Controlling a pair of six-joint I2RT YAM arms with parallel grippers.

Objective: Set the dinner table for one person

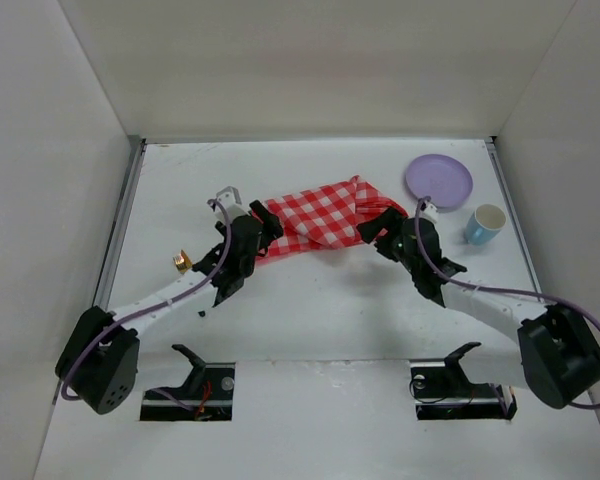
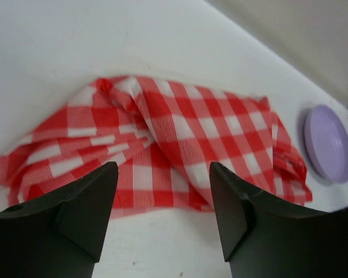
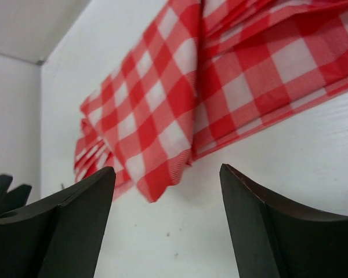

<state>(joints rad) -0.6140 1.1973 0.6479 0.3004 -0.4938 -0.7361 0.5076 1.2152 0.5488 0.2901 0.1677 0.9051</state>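
Observation:
The cloth lies folded at its middle beyond my left gripper, which should pull the fold's near edge point(image 1: 326, 245) open.
A crumpled red-and-white checked cloth point(image 1: 325, 218) lies on the white dinner table point(image 1: 320, 310), near the middle back. It also shows in the left wrist view point(image 2: 180, 139) and the right wrist view point(image 3: 220, 87). My left gripper point(image 1: 270, 224) is open and empty at the cloth's left end point(image 2: 162, 179). My right gripper point(image 1: 372, 228) is open and empty at the cloth's right end point(image 3: 168, 179). A lilac plate point(image 1: 438, 180) lies at the back right. A light blue cup point(image 1: 485, 224) stands just right of it.
A small gold object point(image 1: 183, 263) lies on the table left of the left arm. Upright white panels point(image 1: 70, 150) edge the table on three sides. The lilac plate also shows in the left wrist view point(image 2: 327, 142).

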